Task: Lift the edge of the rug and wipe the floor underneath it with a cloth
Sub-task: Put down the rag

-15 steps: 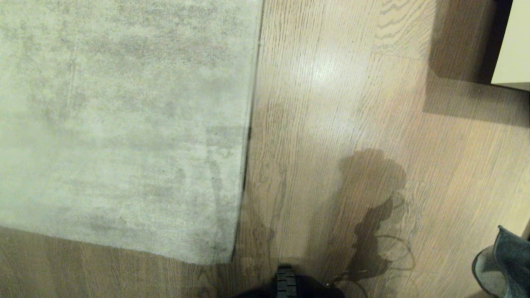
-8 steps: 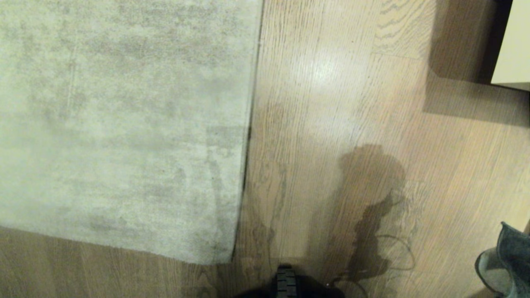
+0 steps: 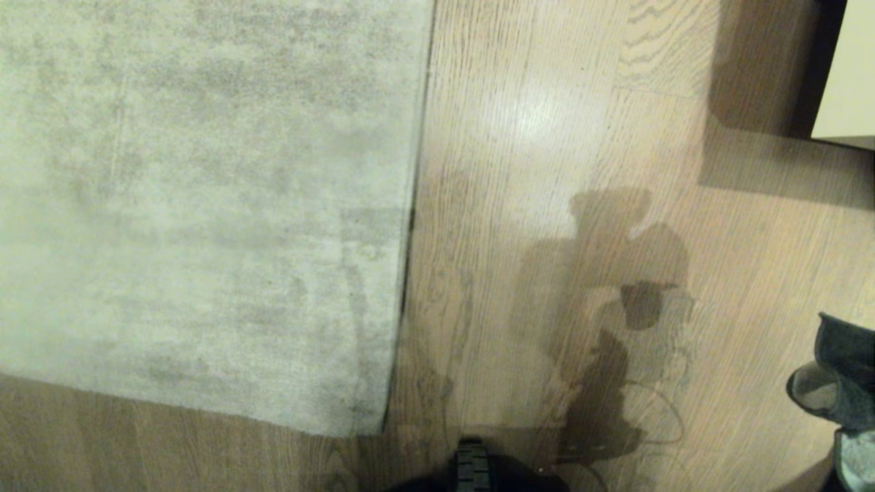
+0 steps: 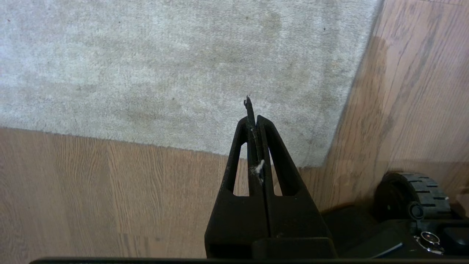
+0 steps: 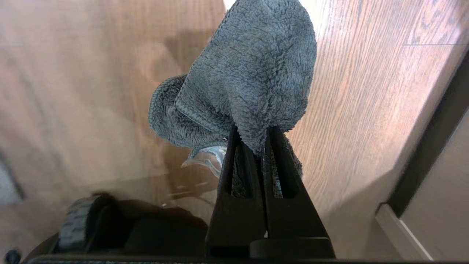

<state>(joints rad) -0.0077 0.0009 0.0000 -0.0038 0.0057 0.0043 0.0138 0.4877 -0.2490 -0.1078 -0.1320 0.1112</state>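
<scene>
The dark grey-green cloth, now hanging above the floor, will be put down by my right gripper on the bare wood floor (image 3: 765,299) in front of the pale cabinet.
The pale grey rug (image 3: 205,205) lies flat on the wood floor (image 3: 547,137), its straight right edge (image 3: 413,205) and near corner (image 3: 372,427) in the head view. My right gripper (image 5: 255,134) is shut on the dark grey-green cloth (image 5: 249,80), which hangs above the floor. The cloth (image 3: 837,372) shows at the head view's right edge, well right of the rug. My left gripper (image 4: 253,119) is shut with nothing but lint between its fingers, held above the rug's (image 4: 183,66) near corner. Neither gripper itself shows in the head view.
A pale cabinet (image 3: 847,75) with a dark gap under it stands at the far right. My base with a wheel (image 3: 472,465) sits at the bottom centre. The wheel (image 4: 414,194) is close beside the rug corner. A cabinet base (image 5: 432,154) runs to the right of the cloth.
The cloth at the head view's right edge has come down and moved forward. The arm's shadow on the floor has stretched farther from me. Rug and camera have not moved.
</scene>
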